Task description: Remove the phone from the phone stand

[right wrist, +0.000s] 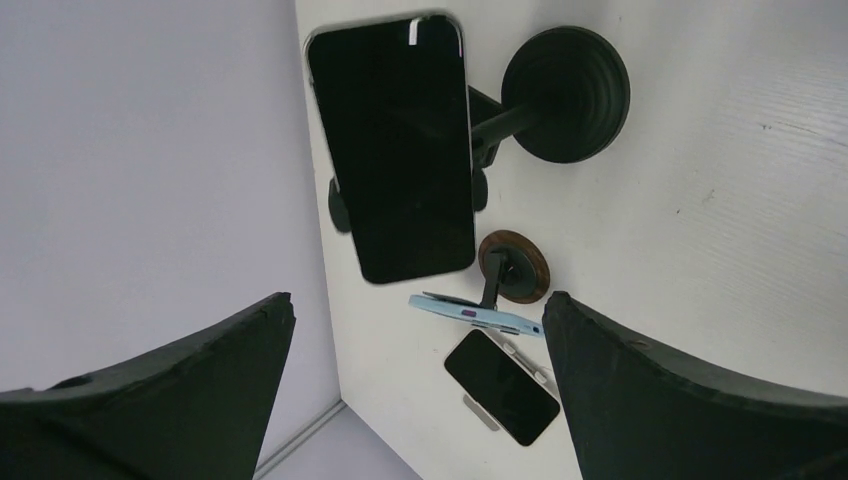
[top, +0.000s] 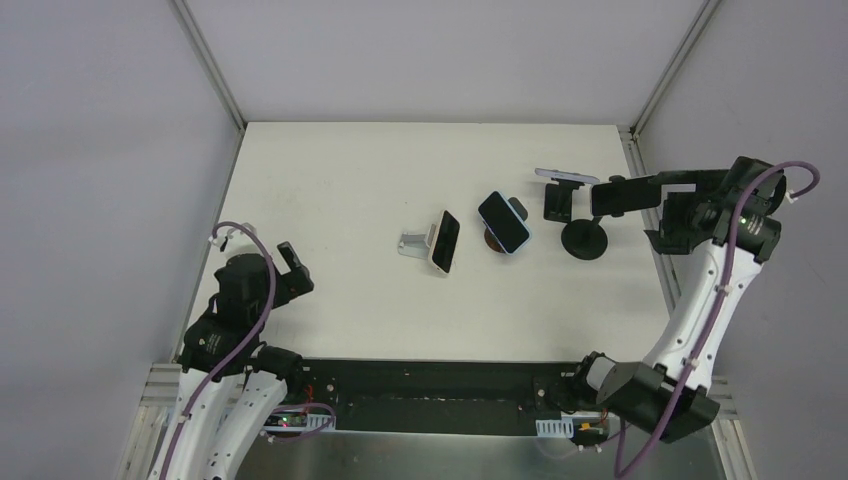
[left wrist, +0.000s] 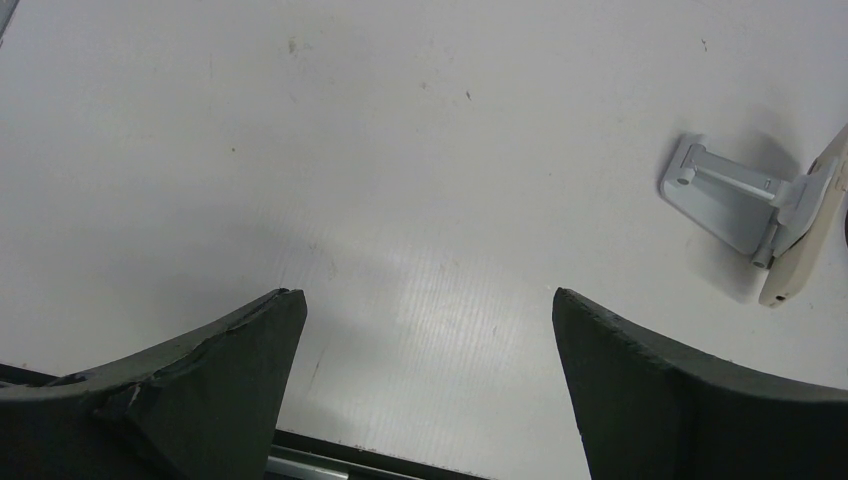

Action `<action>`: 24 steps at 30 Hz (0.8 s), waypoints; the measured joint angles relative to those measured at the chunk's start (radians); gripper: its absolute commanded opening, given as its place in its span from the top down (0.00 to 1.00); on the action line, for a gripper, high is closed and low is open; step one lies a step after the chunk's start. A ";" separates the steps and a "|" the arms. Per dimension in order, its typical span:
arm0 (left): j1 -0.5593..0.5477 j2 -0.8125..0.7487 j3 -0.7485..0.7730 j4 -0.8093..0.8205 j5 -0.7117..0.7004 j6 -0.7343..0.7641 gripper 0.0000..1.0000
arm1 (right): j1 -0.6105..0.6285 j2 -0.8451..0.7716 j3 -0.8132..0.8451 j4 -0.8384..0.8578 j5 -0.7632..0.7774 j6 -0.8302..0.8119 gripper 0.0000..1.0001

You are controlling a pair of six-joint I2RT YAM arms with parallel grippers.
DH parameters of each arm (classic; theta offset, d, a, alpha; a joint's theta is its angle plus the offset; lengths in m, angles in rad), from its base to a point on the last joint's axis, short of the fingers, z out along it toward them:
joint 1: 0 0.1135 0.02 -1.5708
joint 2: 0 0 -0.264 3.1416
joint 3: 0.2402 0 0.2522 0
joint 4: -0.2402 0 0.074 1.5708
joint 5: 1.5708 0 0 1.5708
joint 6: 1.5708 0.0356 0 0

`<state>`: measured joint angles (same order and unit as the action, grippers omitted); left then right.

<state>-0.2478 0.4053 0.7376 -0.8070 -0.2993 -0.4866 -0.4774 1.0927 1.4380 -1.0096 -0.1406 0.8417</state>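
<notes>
I should close my right gripper on the dark-screened phone's long sides (top: 640, 194) (right wrist: 396, 120), between the clamp of the round-based black stand and the phone's loose end.
A dark-screened phone (right wrist: 395, 150) sits clamped in a black stand (right wrist: 565, 95) with a round base; in the top view the phone (top: 567, 175) and stand (top: 584, 240) are at the right of the table. My right gripper (top: 606, 196) is open and empty, just right of that phone, its jaws (right wrist: 418, 300) apart and facing the screen without touching it. My left gripper (top: 297, 268) is open and empty over bare table (left wrist: 428, 295) at the near left.
A blue phone (top: 503, 221) leans on a brown round-based stand (right wrist: 515, 265). Another phone (top: 444, 241) leans on a white folding stand (left wrist: 725, 200) mid-table. Grey walls enclose the table; its right edge lies beside my right arm.
</notes>
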 measured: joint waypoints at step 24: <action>0.027 0.033 0.000 0.000 0.060 0.002 0.00 | -0.079 0.315 -0.055 0.279 -0.175 -0.128 0.01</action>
<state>-0.2203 0.4385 0.7376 -0.8066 -0.2398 -0.4850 -0.5568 1.4078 1.3830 -0.7303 -0.3161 0.7139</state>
